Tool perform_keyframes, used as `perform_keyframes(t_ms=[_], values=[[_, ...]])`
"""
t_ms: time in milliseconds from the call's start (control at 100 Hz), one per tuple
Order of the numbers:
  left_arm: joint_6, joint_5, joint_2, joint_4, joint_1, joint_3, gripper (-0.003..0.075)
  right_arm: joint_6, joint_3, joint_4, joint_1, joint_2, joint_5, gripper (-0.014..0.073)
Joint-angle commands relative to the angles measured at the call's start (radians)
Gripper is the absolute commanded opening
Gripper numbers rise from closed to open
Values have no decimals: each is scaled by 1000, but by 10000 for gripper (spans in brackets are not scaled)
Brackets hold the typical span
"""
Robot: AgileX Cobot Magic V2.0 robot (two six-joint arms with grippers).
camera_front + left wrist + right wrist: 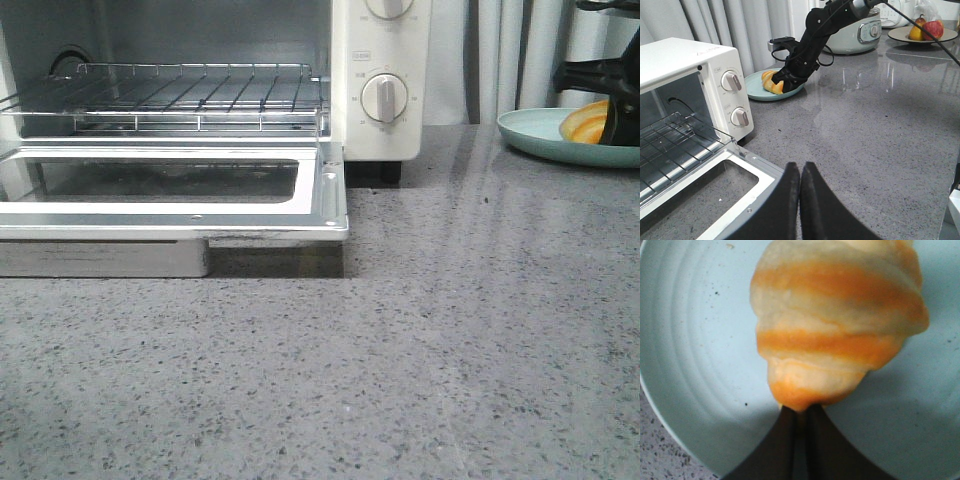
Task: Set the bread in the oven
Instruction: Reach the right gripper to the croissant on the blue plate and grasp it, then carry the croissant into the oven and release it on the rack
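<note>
The robot's right gripper needs to release the bread around the middle of the bare wire rack (190, 72) inside the white oven.
The bread (840, 325), a golden-orange croissant with cream stripes, lies on a pale blue plate (695, 350). My right gripper (799, 410) has its jaws nearly together, pinching the bread's narrow end. The bread (585, 122) and plate (530, 135) show at the far right of the front view, with the right gripper (615, 110) over them. The white oven (390, 60) stands at the left, its door (170, 205) folded down and its wire rack (180, 95) bare. My left gripper (800, 166) is shut and empty above the counter, beside the door's corner (747, 172).
A rice cooker (855, 35) and a plate of fruit (922, 35) stand at the back of the grey counter. Curtains (740, 30) hang behind the oven (680, 55). A metal tray (100, 258) sits under the open door.
</note>
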Motion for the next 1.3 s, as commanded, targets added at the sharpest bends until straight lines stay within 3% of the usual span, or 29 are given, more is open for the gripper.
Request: perform_keyframes(t_ms=[0,210,420,560,680,920,1070,1290], values=[[-11,-48,8,-50,2,-25,-22,-1,-38,16,-6,-50,-32,-69],[-11,-48,8,-50,2,-25,-22,-25,-40,16,47,-179,-151,-69],[-11,-48,8,-50,2,-25,-22,-99,-40,16,179,-365,-205,-69],[-11,-52,8,-50,2,-25,-22,-116,-40,16,364,-485,-216,-69],[-11,-83,8,-50,2,-25,-22,-189,-40,16,590,-539,-248,-69],[-11,-121,8,-48,2,-25,-22,-194,-40,-20,890,-476,-238,-69],[-11,-116,8,-48,2,-25,-22,-194,-40,-31,918,-363,-240,-69],[-11,-113,8,-54,2,-25,-22,-194,-40,-25,833,-210,-365,-69]])
